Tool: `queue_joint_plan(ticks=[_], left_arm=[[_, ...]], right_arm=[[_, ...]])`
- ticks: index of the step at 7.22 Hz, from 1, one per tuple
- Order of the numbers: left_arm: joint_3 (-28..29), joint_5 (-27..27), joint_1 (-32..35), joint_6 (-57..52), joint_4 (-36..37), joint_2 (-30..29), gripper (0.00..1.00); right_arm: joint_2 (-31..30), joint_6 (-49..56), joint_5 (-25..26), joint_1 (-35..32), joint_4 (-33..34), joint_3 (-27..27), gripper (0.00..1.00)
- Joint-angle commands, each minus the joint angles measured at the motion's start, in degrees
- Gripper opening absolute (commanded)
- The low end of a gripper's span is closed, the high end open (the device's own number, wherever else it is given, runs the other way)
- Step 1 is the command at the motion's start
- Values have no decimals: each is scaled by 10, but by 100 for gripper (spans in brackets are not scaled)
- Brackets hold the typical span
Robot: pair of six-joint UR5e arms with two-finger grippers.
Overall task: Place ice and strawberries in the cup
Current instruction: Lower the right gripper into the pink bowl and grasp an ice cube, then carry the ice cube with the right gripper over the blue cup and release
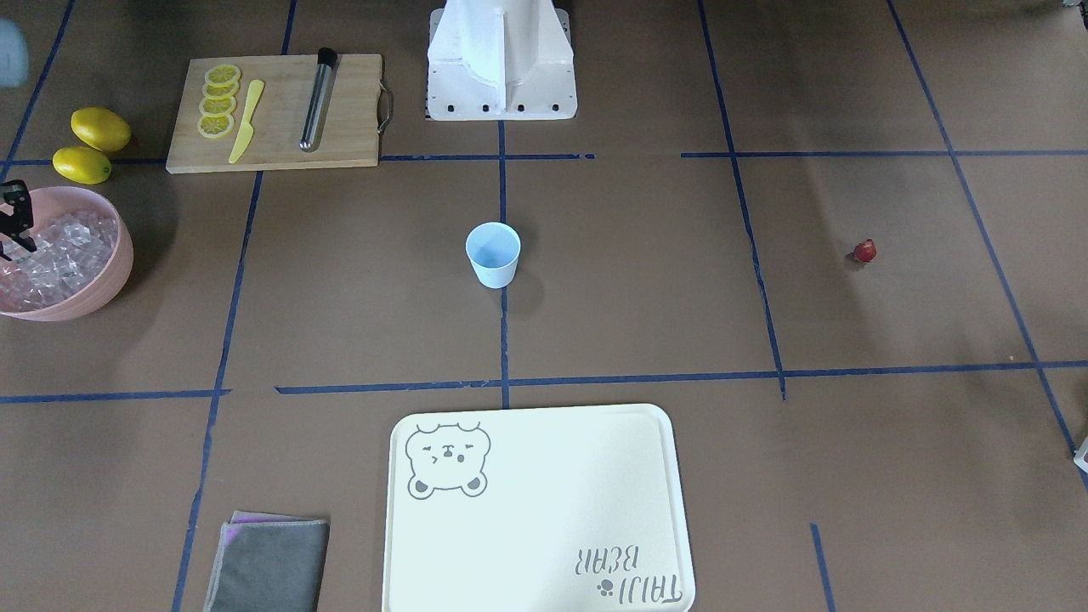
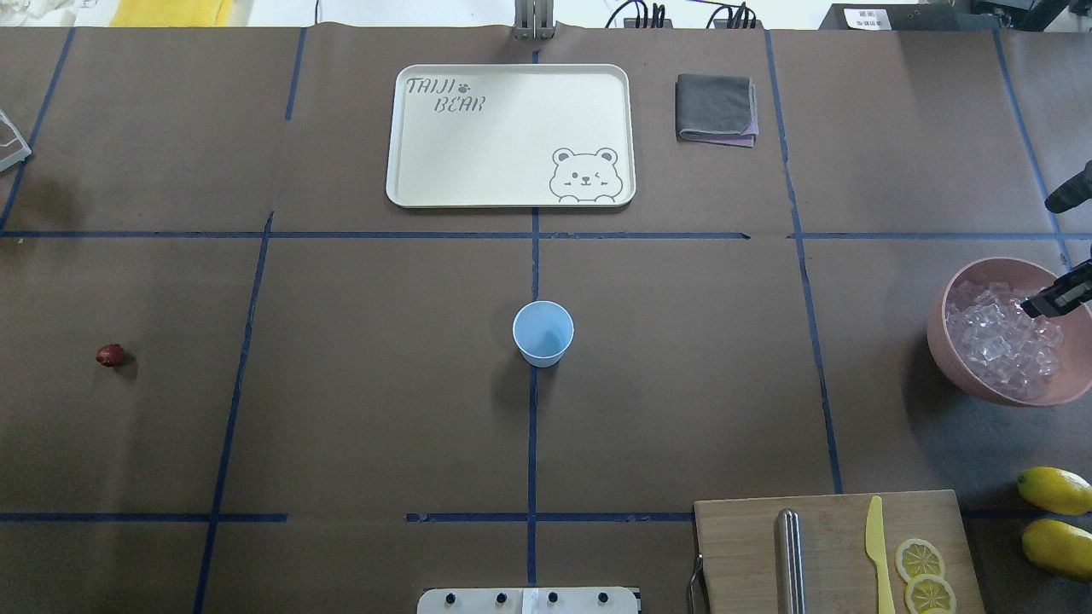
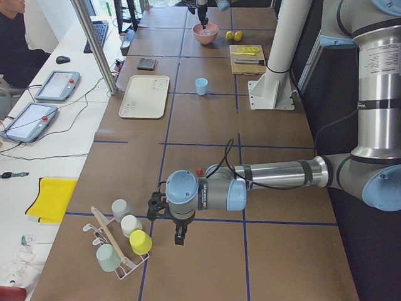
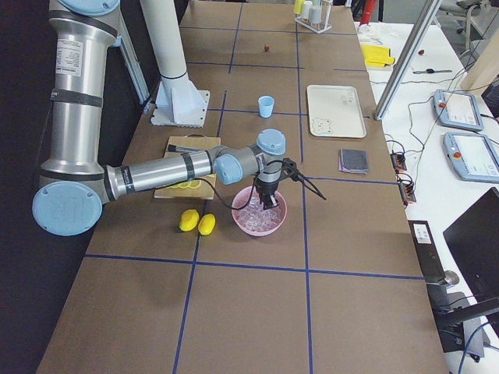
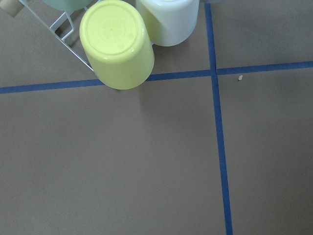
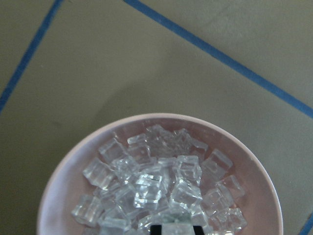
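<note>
The right gripper of mine will release the ice, now in the pink bowl, inside the pale blue cup (image 1: 492, 246) that stands on the blue tape line.
The pale blue cup (image 1: 493, 253) stands upright at the table's middle, also seen in the overhead view (image 2: 543, 333). The ice (image 1: 59, 255) fills a pink bowl (image 1: 119, 255) at the robot's far right. My right gripper (image 1: 15, 228) hangs over the bowl (image 2: 938, 341). In the right wrist view its black fingertips (image 6: 156, 229) are above the ice (image 6: 146, 181), about one cube's width apart with a lifted clear chunk held between them. The tiny red strawberry (image 1: 864, 251) lies alone on the robot's left side (image 2: 110, 355). My left gripper (image 3: 170, 233) shows only in the exterior left view, past the strawberry (image 3: 199, 171); I cannot tell if it is open.
A cream bear tray (image 1: 544, 510) and a folded grey cloth (image 1: 268, 565) lie on the operators' side. A wooden board (image 1: 280, 144) holds lemon slices, a yellow knife and a metal muddler. Two lemons (image 1: 100, 127) sit by the bowl. A cup rack (image 5: 116, 44) is below the left wrist.
</note>
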State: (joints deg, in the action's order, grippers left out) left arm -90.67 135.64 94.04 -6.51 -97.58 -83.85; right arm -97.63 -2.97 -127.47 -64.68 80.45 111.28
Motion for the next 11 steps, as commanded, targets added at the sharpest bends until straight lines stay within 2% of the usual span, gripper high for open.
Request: queue_joint_plan(ticks=[1,3,5,6,7,8,9,11], left_arm=[[0,1,0,-5,-2,0,100],[-7,1,-4,-2,-26,-1,100],[-9,1,-35,-1,-73,-3,100],[-13,2,-46,-1,-75,-3,100],[-20,2,-49,-1,-74,-1,100],[-20,3,-51,-1,-73,-1,100],[-18,33,-53,-1,-74,0,100],[-15,43,-53,-1,-74,0,100]], right_arm=[[29,-85,-7,-3,8,57,0],[107,-264,-9,66,8,68,0],[208,-491,11,159,8,63,0],[261,-601,60,223,8,52,0],[333,-687,117,275,9,6,0],[390,-741,126,297,8,-35,0],[414,-765,139,316,7,-51,0],[467,-785,229,373,2,-108,1]])
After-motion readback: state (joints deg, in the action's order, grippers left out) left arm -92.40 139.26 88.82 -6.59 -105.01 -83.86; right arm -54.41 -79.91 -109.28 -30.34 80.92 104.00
